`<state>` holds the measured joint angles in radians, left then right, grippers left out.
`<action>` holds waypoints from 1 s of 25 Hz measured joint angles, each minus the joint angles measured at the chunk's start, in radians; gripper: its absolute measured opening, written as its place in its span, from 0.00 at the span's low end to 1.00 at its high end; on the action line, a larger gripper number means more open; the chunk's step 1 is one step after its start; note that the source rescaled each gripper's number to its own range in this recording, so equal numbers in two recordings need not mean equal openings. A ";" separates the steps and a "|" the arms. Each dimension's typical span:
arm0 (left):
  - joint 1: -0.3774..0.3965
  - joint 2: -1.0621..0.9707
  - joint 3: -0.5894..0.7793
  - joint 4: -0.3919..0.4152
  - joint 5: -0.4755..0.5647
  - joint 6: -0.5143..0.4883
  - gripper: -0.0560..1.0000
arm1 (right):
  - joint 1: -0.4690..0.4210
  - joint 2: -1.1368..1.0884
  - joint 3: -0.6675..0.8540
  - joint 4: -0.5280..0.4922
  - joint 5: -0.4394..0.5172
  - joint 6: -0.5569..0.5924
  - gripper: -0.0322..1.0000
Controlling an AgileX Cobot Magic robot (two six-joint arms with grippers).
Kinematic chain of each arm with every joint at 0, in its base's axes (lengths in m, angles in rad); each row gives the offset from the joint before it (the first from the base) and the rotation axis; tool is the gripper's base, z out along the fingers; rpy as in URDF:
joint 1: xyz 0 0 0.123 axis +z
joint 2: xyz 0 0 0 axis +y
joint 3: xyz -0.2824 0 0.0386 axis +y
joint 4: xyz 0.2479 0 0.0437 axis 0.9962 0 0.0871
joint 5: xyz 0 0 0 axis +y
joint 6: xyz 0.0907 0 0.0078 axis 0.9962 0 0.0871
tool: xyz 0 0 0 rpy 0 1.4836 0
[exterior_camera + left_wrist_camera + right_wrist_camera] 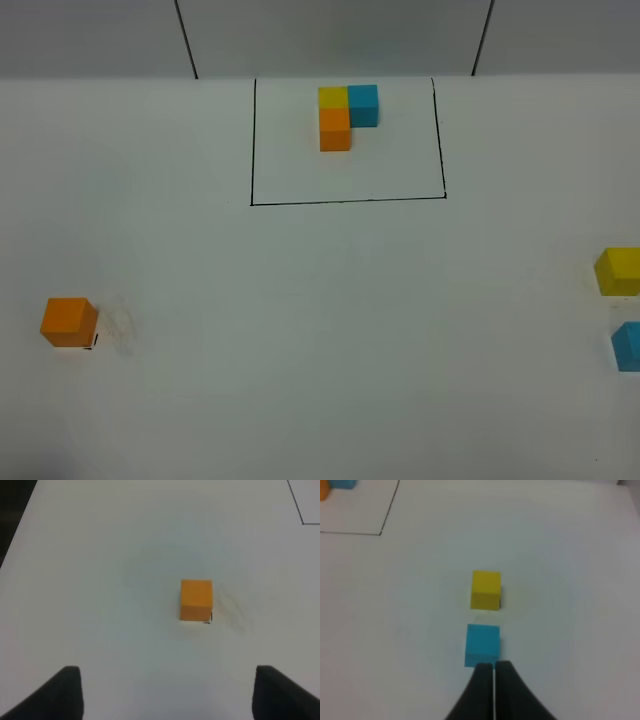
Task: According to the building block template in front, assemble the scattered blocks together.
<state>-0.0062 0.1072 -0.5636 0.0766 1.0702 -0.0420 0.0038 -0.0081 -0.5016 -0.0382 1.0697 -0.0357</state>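
My left gripper closes next on the opposite sides of the loose orange cube [69,322] [196,600], the one next to the small black mark.
The template [347,114] is an L of yellow, light blue and orange cubes inside a black drawn rectangle at the back; its edge shows in the right wrist view [335,486]. A loose orange cube [68,322] sits at the left, also in the left wrist view [196,600]. A loose yellow cube [619,271] and a light blue cube [628,346] sit at the right edge. My left gripper [167,692] is open, short of the orange cube. My right gripper [493,667] is shut and empty, just in front of the blue cube [482,644], with the yellow cube [485,590] beyond.
The white table [320,330] carries the drawn black rectangle [345,201]. The table's left edge shows dark in the left wrist view [12,530]. A small black mark [208,621] lies by the orange cube. Neither arm shows in the high view.
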 joint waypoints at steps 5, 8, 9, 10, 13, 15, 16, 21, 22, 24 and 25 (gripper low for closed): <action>0.000 0.200 -0.049 0.000 -0.028 -0.007 0.98 | 0.000 0.000 0.000 0.000 0.000 0.000 0.04; 0.000 0.324 -0.051 -0.006 -0.095 -0.015 0.98 | 0.000 0.000 0.000 0.000 0.000 0.000 0.04; 0.000 0.365 -0.052 -0.016 -0.120 -0.016 0.98 | 0.000 0.000 0.000 0.000 0.000 0.000 0.04; 0.000 0.404 -0.052 -0.027 -0.144 -0.018 0.98 | 0.000 0.000 0.000 0.000 0.000 0.000 0.04; 0.000 0.509 -0.052 -0.077 -0.210 -0.018 0.98 | 0.000 0.000 0.000 0.000 0.000 0.000 0.04; 0.000 0.573 -0.052 -0.095 -0.244 -0.018 0.98 | 0.000 0.000 0.000 0.000 0.000 0.000 0.04; 0.000 0.608 -0.052 -0.102 -0.256 -0.018 0.98 | 0.000 0.000 0.000 0.000 0.000 0.000 0.04; 0.000 0.771 -0.052 -0.128 -0.313 -0.017 0.98 | 0.000 0.000 0.000 0.000 0.000 0.000 0.04; 0.000 0.797 -0.050 -0.138 -0.331 -0.013 0.98 | 0.000 0.000 0.000 0.000 0.000 0.000 0.04; 0.000 0.850 -0.035 -0.155 -0.384 0.001 0.98 | 0.000 0.000 0.000 0.000 0.000 0.000 0.04; 0.000 0.873 -0.024 -0.161 -0.418 0.006 0.98 | 0.000 0.000 0.000 0.000 0.000 0.000 0.04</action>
<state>-0.0062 0.9800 -0.5877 -0.0839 0.6522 -0.0363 0.0038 -0.0081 -0.5016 -0.0382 1.0697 -0.0357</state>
